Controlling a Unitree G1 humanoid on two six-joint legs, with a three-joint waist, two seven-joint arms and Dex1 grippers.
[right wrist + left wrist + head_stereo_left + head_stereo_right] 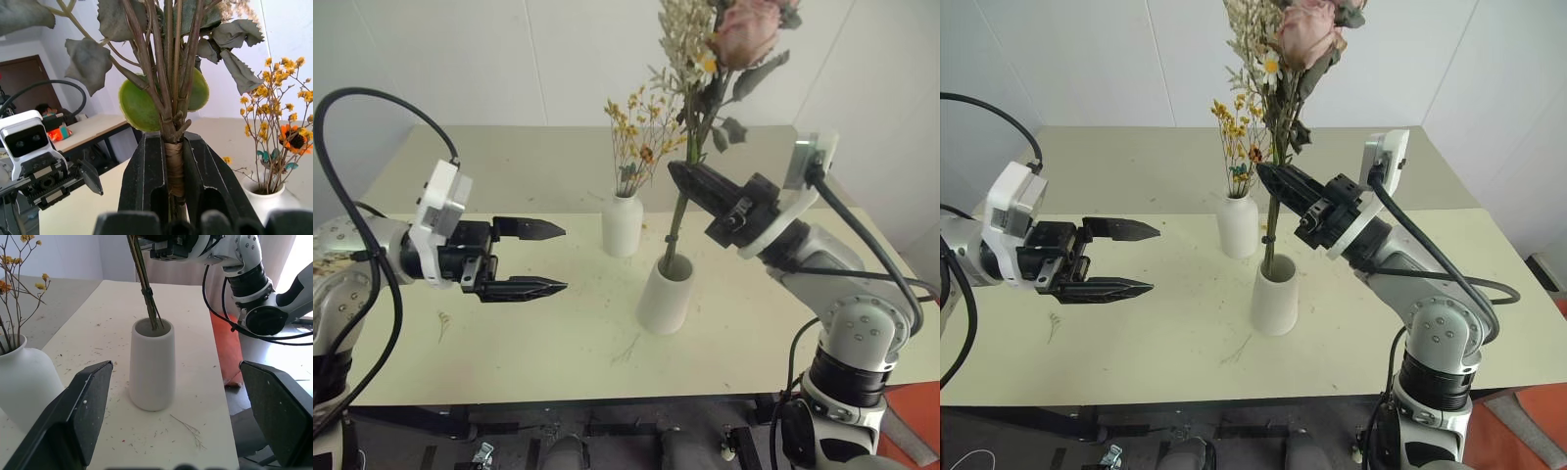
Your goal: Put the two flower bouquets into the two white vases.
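Note:
The pink rose bouquet, its stem ends now in the vase's mouth, will leave my right gripper in the opening of the tapered white vase point(672, 266).
My right gripper point(683, 176) is shut on the stems of the pink rose bouquet point(744, 34), whose stem ends reach down into the mouth of the tapered white vase point(664, 294). The right wrist view has the bound stems point(174, 161) pinched between the two black fingers point(143, 176). The yellow-orange dried spray point(636, 127) stands in the bottle-shaped white vase point(622, 223) just behind and to the left. My left gripper point(553, 258) hovers open to the left of both vases, pointing toward them and holding nothing; its wrist view faces the tapered vase point(152, 364).
The vases stand on a pale table point(509, 333) scattered with plant crumbs; a small loose twig point(443, 321) lies near its front left. A second table point(509, 157) sits behind, with white walls beyond.

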